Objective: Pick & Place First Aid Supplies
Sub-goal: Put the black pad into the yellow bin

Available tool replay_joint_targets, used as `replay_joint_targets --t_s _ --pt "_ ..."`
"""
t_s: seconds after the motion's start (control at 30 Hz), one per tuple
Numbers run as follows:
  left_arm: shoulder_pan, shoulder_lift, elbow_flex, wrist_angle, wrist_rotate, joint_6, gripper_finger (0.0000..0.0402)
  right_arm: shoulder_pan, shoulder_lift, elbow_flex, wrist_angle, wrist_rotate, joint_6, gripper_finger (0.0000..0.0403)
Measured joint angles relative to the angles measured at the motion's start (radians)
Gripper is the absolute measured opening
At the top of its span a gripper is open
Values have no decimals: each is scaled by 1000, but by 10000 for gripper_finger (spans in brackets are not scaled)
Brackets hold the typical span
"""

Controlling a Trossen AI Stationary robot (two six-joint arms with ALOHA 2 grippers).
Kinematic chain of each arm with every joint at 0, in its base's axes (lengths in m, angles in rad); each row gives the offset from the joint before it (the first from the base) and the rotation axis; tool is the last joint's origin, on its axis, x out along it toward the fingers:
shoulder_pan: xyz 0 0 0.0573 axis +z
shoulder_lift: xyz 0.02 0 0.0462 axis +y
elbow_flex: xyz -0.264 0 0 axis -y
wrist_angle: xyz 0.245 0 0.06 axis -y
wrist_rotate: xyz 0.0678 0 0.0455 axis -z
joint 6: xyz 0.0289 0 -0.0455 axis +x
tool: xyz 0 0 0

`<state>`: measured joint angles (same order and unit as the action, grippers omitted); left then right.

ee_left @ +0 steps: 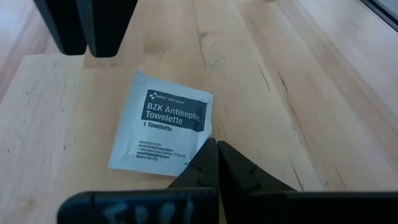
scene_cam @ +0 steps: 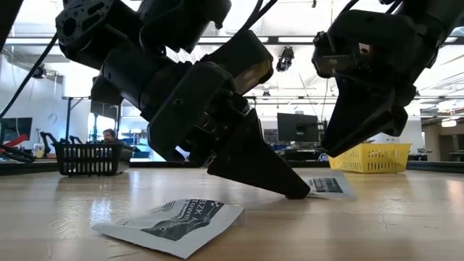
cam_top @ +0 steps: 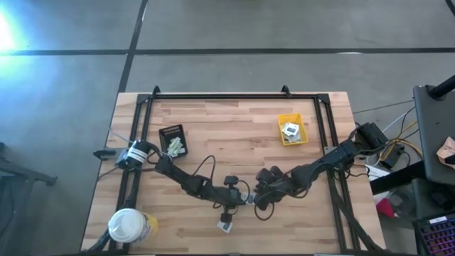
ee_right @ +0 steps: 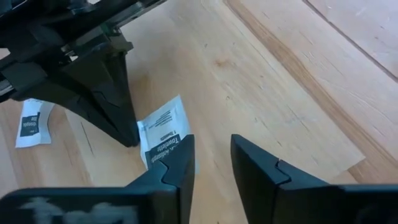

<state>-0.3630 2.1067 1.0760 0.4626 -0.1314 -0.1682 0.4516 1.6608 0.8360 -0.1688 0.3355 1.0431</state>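
Observation:
My left gripper pins the packet's corner flat, so my right gripper, hanging above, should lower and pinch the packet's labelled end point(ee_right: 164, 149).
A white towelette packet with a dark grey label point(ee_left: 163, 127) lies flat on the wooden table near its middle, and its twin point(scene_cam: 170, 221) rests closer to the near edge. My left gripper point(ee_left: 216, 152) is shut, its tips down at the first packet's corner. My right gripper point(ee_right: 211, 146) is open and hangs just above the same packet point(ee_right: 163, 127), clear of it in the low view point(scene_cam: 337, 148). More packets sit in the yellow bin point(cam_top: 302, 135) and on the black tray point(cam_top: 169, 133). My left gripper presses its shut fingertips point(scene_cam: 296, 192) on the packet's corner point(ee_left: 202, 138), slanting down from the table's left. The packet stays flat on the table point(scene_cam: 326, 185).
The yellow bin stands toward the far right, the black tray toward the far left. A round white-lidded yellow tub point(cam_top: 129, 226) sits at the near left corner. A black frame point(cam_top: 234, 94) rims the table. A person point(scene_cam: 109, 135) sits in the room beyond.

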Motion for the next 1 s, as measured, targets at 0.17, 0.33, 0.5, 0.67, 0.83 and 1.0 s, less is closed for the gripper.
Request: replay_joint_targets --t_s 0.17,0.33,0.5,0.67,0.83,1.0 --pt "1 1 1 -5 2 0 0 -25 0 -1 0 -68 27 126" --pt "1 2 1 -7 3 0 0 -39 0 -3 2 -127 31 147" --pt "1 2 1 -9 3 0 0 -40 20 -6 30 -165 49 150" --pt "1 3 0 -9 3 -1 0 -41 79 -7 89 -174 50 150" --pt "1 3 0 -8 3 -1 0 -40 103 -7 108 -190 43 150" --pt "2 3 0 -8 4 -1 0 -41 102 -7 139 -210 16 138"
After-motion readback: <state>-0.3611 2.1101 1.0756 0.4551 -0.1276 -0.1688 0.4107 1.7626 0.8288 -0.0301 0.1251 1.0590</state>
